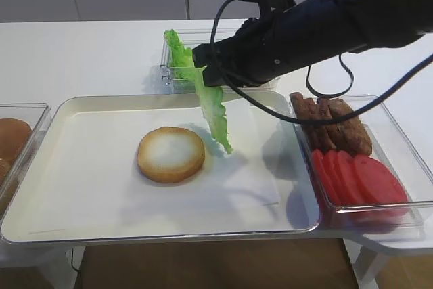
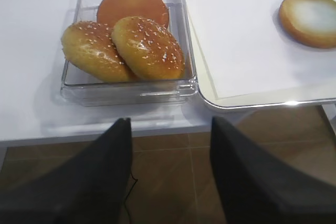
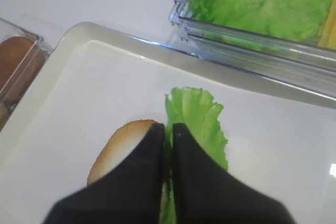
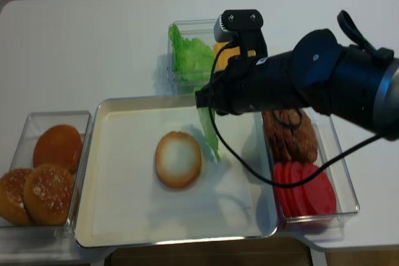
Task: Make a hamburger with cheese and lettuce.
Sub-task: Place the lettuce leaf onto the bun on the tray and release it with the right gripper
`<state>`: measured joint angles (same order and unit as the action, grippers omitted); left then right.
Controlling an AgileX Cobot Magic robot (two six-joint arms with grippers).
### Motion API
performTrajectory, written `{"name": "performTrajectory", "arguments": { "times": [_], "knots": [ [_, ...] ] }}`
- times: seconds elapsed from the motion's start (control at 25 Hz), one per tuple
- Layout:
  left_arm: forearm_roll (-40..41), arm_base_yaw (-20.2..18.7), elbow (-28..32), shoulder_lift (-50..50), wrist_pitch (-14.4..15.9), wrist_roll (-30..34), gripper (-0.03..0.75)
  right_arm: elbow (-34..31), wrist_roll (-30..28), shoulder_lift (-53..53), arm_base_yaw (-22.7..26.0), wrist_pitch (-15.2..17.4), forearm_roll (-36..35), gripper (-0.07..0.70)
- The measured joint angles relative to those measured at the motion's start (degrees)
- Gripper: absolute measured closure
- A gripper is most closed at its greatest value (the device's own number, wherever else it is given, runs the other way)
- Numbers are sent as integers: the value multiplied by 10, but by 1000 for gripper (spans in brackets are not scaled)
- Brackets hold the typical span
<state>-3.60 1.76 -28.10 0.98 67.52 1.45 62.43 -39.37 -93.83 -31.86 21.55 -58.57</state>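
The robot's right gripper should lay the lettuce leaf down flat on the cut side of the bun half [image 4: 179, 158] [image 3: 135, 171].
The hamburger bun half [image 1: 170, 154] lies cut face up on the white tray [image 1: 81, 187]. My right gripper [image 3: 168, 128] is shut on a frilly green lettuce leaf [image 1: 215, 114]. The leaf hangs down from the jaws, just right of the bun, with its tip near the tray. In the right wrist view the leaf [image 3: 202, 119] shows past the fingertips, with the bun [image 3: 118, 148] to their left. The cheese [image 4: 219, 50] shows only as a yellow sliver inside the lettuce box, mostly hidden by the arm. My left gripper [image 2: 170, 124] stands open and empty over the floor, in front of the table edge.
A clear box of more lettuce [image 1: 177, 55] stands behind the tray. At the left is a clear box of bun halves, two seeded and one plain [image 2: 131, 35]. At the right, one clear box holds brown patties [image 1: 335, 126] and red tomato slices [image 1: 358, 177].
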Motion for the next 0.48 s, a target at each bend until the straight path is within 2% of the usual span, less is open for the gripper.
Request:
{"name": "performTrajectory", "arguments": {
  "times": [0.16,0.48],
  "knots": [
    [0,0,0,0,0,0,354,0,-23,-5,-20,-6,-25,612],
    [0,0,0,0,0,0,354,0,-30,-33,-56,-15,-48,612]
  ]
}}
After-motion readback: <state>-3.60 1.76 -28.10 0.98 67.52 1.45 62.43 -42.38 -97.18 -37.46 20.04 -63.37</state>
